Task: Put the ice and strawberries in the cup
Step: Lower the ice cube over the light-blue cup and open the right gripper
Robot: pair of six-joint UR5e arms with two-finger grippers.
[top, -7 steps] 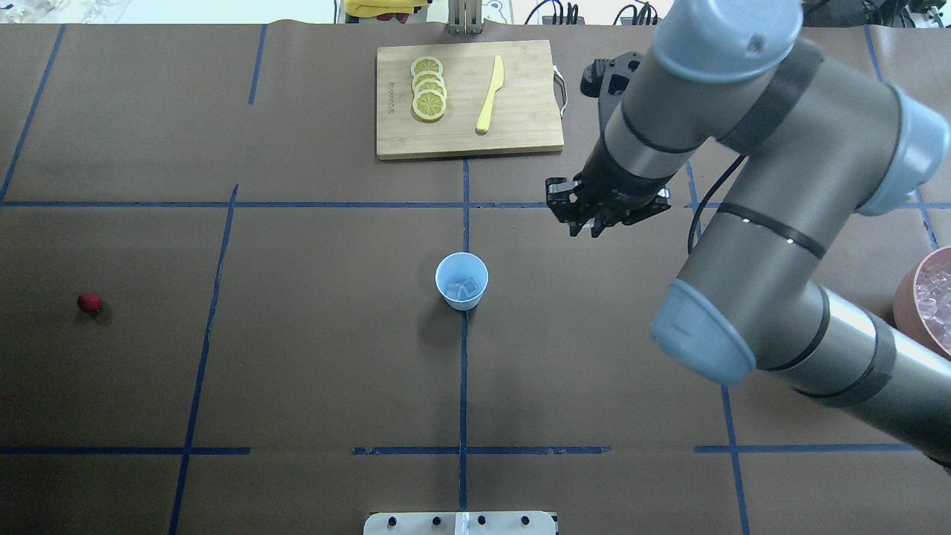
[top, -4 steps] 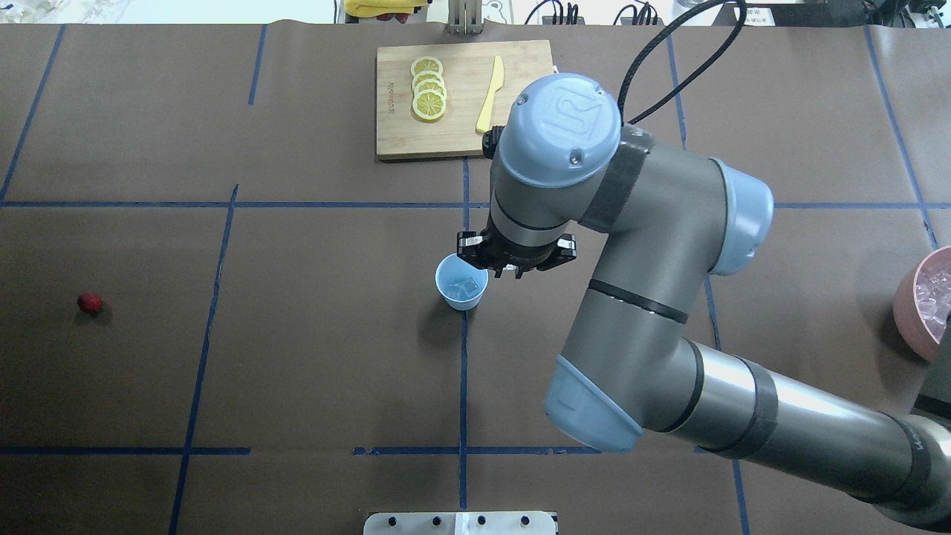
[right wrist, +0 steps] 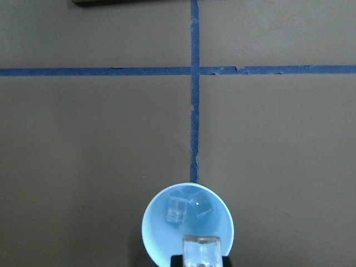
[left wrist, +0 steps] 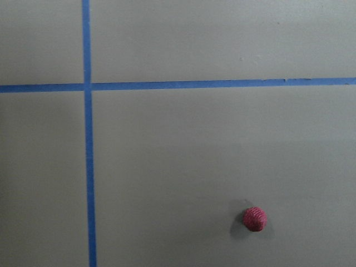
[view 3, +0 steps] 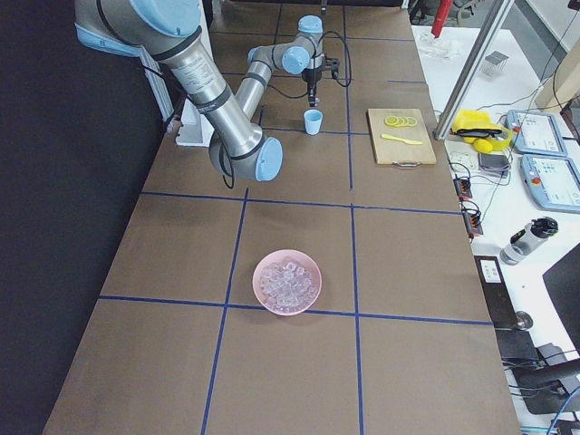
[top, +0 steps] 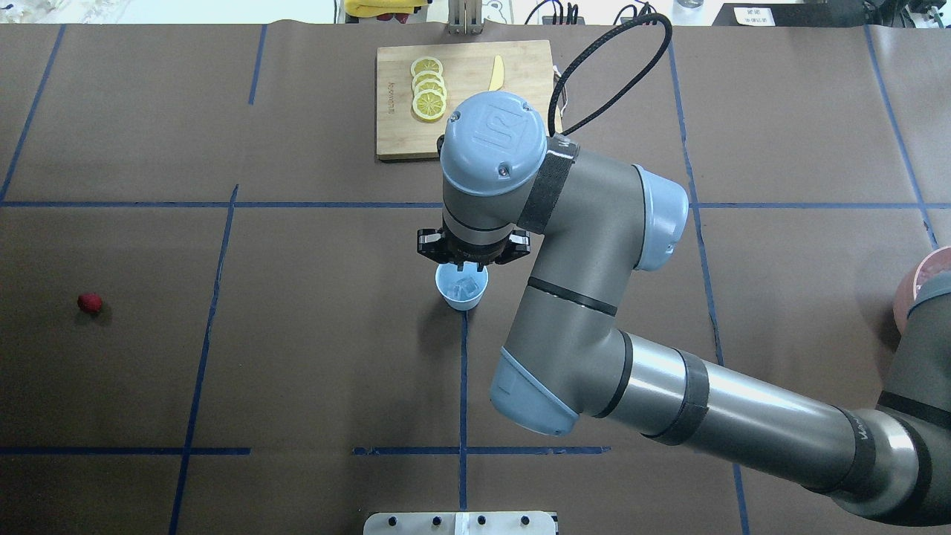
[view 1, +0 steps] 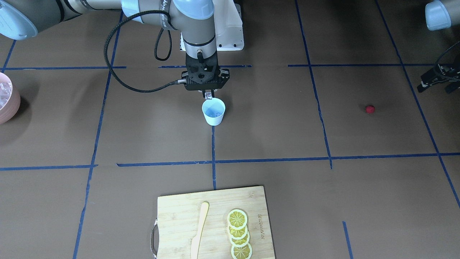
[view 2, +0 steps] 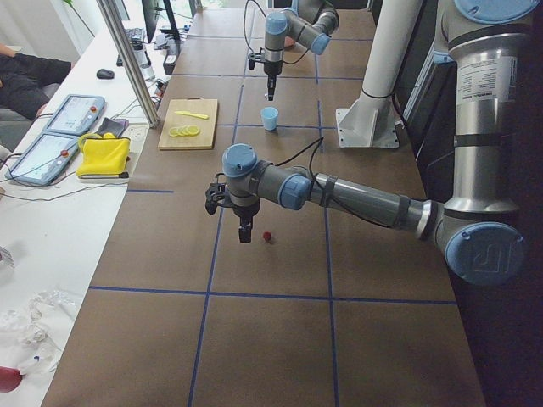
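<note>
The tiny red strawberry should go into the pale-blue cup. My left gripper will close on the middle of the tiny red strawberry [view 1: 369, 109] [left wrist: 255, 219].
The pale-blue cup [top: 461, 290] stands at the table's middle with two ice cubes [right wrist: 178, 210] inside. My right gripper [view 1: 208, 94] hangs just over the cup's [view 1: 214, 112] rim on the robot's side, shut on one more clear ice cube [right wrist: 203, 248]. The tiny red strawberry [top: 90, 302] lies far off on the robot's left. It also shows in the left wrist view [left wrist: 255, 218]. My left gripper [view 2: 244, 233] hovers close beside the strawberry [view 2: 267, 236]. It is wide open.
A pink bowl [view 3: 259, 272] of ice cubes stands at the robot's far right. A wooden cutting board [top: 401, 141] with lemon slices [top: 429, 96] and a yellow knife [view 1: 199, 230] lies beyond the cup.
My right arm has swung left from well to the right of the cup to directly over its rim. The cup and strawberry have not moved.
</note>
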